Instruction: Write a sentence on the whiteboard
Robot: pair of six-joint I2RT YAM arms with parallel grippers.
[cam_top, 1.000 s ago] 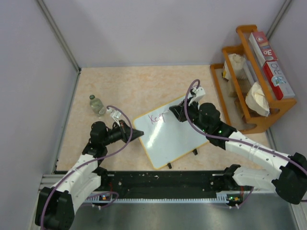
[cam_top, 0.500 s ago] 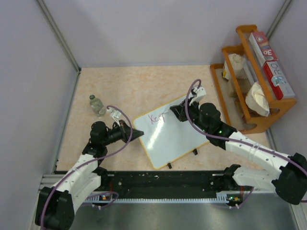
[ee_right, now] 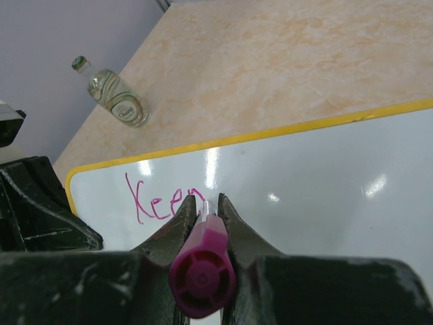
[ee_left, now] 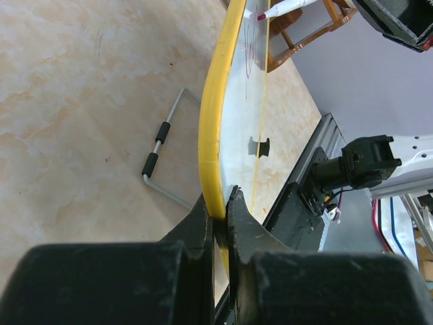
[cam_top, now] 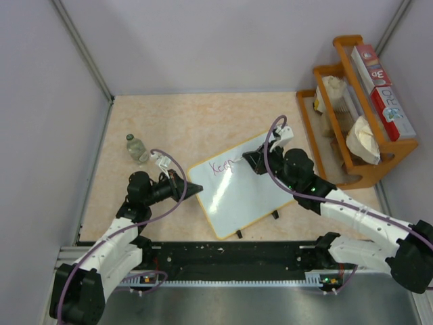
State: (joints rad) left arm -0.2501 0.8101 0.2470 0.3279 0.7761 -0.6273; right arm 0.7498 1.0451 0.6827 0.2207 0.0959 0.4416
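Observation:
Next, my left gripper opens and grips the yellow rim (cam_top: 205,204) squarely farther down before the next word is written, because the whiteboard's yellow rim sits at a slant in it near the whiteboard's rounded corner.
The whiteboard (cam_top: 240,189) lies tilted in the middle of the table, with a yellow rim (ee_left: 213,122). My left gripper (ee_left: 220,203) is shut on the rim at the board's left corner (cam_top: 197,187). My right gripper (ee_right: 206,206) is shut on a purple marker (ee_right: 201,271), its tip down on the board. The sentence (ee_right: 162,200) reads "Keep" in pink-purple at the board's upper left (cam_top: 223,166), with the last letter partly hidden behind the fingers. From the left wrist view the marker (ee_left: 284,8) shows at the far end of the board.
A small glass bottle (cam_top: 137,147) stands left of the board. A wooden rack (cam_top: 352,108) with boxes and bags fills the right back corner. A bent metal stand (ee_left: 162,156) lies on the table under the board's edge. Black clips (cam_top: 274,215) sit at the board's near edge.
The right gripper has shifted slightly right and toward the front with the marker. The left gripper has not moved.

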